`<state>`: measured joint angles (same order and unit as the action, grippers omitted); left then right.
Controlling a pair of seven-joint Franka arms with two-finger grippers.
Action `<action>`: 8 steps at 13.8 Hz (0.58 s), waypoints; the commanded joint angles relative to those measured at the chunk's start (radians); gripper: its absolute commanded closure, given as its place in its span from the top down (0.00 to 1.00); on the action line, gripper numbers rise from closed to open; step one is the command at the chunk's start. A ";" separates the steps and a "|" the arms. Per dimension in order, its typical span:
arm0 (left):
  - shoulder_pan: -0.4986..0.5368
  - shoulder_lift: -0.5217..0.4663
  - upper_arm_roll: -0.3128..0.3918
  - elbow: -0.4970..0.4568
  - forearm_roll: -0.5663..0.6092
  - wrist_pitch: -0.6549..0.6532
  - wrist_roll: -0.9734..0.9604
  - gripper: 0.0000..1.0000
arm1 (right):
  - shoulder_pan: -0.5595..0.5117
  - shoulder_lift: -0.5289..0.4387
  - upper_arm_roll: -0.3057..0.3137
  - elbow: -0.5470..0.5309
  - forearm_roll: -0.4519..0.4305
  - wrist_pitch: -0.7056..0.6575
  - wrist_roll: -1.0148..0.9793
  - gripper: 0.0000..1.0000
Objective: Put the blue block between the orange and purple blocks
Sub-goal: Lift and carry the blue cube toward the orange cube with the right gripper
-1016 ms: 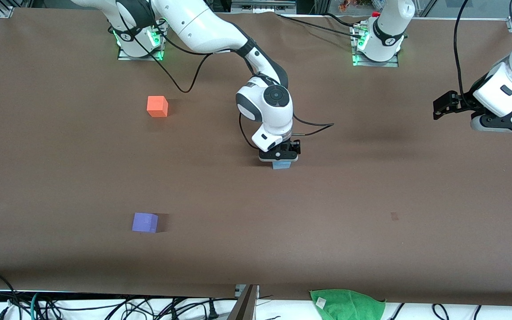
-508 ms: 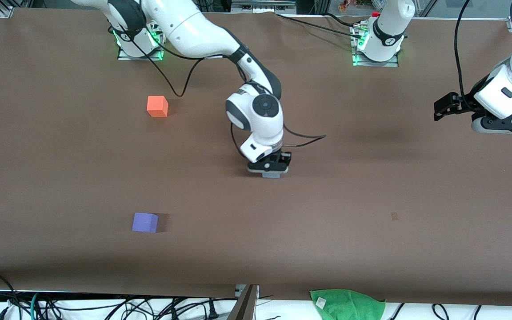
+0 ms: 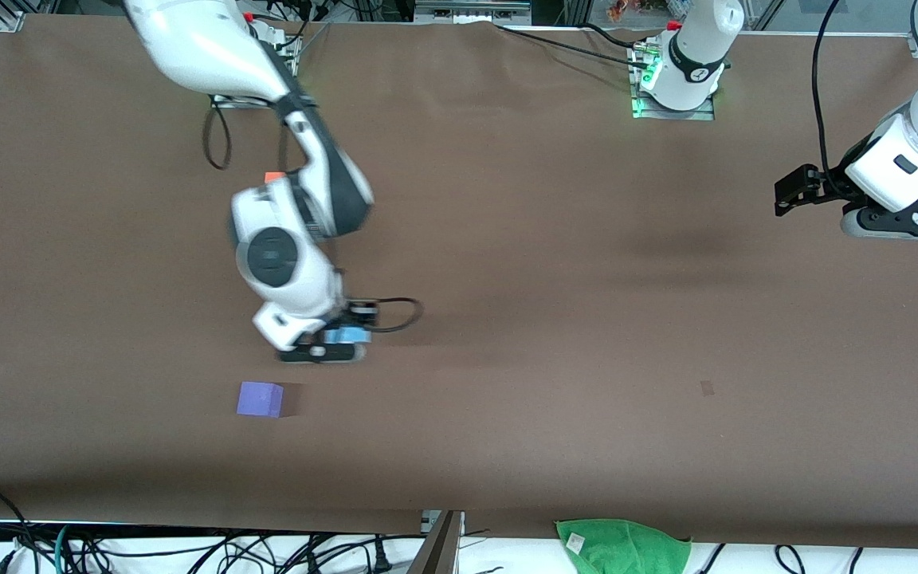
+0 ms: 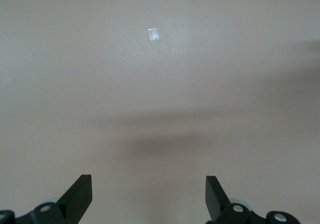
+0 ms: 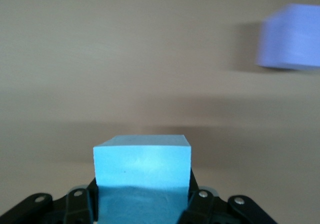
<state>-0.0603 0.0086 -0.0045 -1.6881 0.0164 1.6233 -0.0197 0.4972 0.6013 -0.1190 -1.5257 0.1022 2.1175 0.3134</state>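
My right gripper is going to set the blue block, still held in the air, down on the bare table about midway [image 3: 272, 290] between the orange block and the purple block.
My right gripper [image 3: 331, 344] is shut on the sky-blue block [image 3: 340, 336], which fills the space between its fingers in the right wrist view [image 5: 143, 176]. It holds the block in the air over the table between the orange and purple blocks. The purple block [image 3: 260, 399] lies on the table close to the gripper and shows in the right wrist view [image 5: 290, 37]. The orange block [image 3: 272, 177] is almost hidden by the right arm; only a sliver shows. My left gripper [image 3: 794, 190] is open and empty, waiting above the left arm's end of the table [image 4: 148, 199].
A green cloth [image 3: 622, 545] and cables lie off the table's edge nearest the front camera. A small pale mark [image 3: 707, 387] is on the brown table surface [image 3: 555, 335], also in the left wrist view [image 4: 154, 34].
My right gripper has carried the blue block from the table's middle toward the right arm's end, to a spot near the purple block. The right arm now covers most of the orange block.
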 commanded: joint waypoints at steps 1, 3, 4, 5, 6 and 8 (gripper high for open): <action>-0.006 0.024 0.000 0.051 -0.024 -0.017 0.010 1.00 | -0.058 -0.210 -0.048 -0.374 0.017 0.148 -0.165 0.03; -0.007 0.034 -0.006 0.056 -0.024 -0.020 0.014 1.00 | -0.106 -0.239 -0.068 -0.445 0.033 0.170 -0.195 0.03; -0.007 0.034 -0.014 0.056 -0.024 -0.020 0.011 1.00 | -0.123 -0.245 -0.071 -0.473 0.057 0.182 -0.204 0.03; -0.006 0.034 -0.015 0.056 -0.023 -0.020 0.010 1.00 | -0.127 -0.256 -0.071 -0.499 0.060 0.196 -0.206 0.03; -0.007 0.034 -0.015 0.056 -0.023 -0.022 0.010 1.00 | -0.127 -0.265 -0.071 -0.540 0.060 0.225 -0.208 0.03; -0.007 0.034 -0.017 0.057 -0.024 -0.022 0.009 1.00 | -0.126 -0.290 -0.060 -0.641 0.060 0.338 -0.208 0.04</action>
<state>-0.0652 0.0268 -0.0234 -1.6675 0.0164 1.6234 -0.0197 0.3647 0.3736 -0.1947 -2.0387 0.1426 2.3542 0.1162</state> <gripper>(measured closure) 0.000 0.392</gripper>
